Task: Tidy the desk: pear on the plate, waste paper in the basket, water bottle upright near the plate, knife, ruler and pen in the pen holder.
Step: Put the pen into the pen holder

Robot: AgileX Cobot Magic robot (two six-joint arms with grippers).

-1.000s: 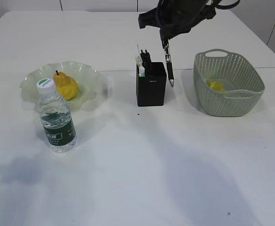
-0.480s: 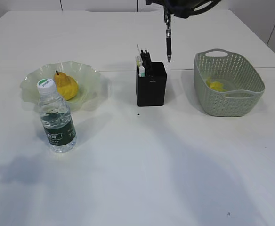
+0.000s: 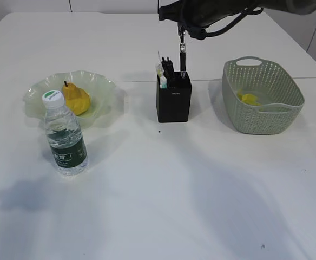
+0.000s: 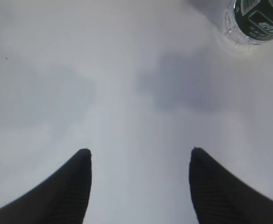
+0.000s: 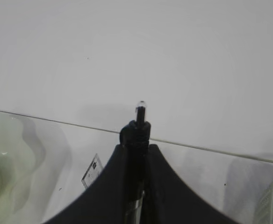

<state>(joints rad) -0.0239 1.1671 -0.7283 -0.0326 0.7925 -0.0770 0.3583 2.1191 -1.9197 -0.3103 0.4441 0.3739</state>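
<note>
Next, I will lower the black pen with my right gripper and release it in the basket side of the black pen holder point(image 3: 178, 77), beside the other slim items. The pen now hangs upright above the holder's opening, so it's too early to let go.
My right gripper point(image 3: 183, 33) is shut on the top of a black pen point(image 3: 183, 57). The pen hangs upright with its tip down above the opening of the black pen holder point(image 3: 173, 103). In the right wrist view the pen point(image 5: 137, 127) sits clamped between the fingers, and the ruler's clear printed end point(image 5: 92, 170) shows below. Other slim items stand in the holder; I cannot tell which one is the knife. The pear point(image 3: 76, 98) lies on the plate point(image 3: 101, 86). The water bottle point(image 3: 65, 135) stands upright beside the plate. My left gripper point(image 4: 139, 151) hangs open over bare desk.
The green basket point(image 3: 280, 116) stands to the right of the holder with a yellow paper ball point(image 3: 249, 98) inside. The bottle's base point(image 4: 258, 21) shows at the top right of the left wrist view. A seam in the desk point(image 3: 136, 81) runs behind the holder.
The right gripper first lifted the pen from beside the holder's right side. It then carried the pen left, so the tip is now above the holder's opening. The left gripper has not moved.
</note>
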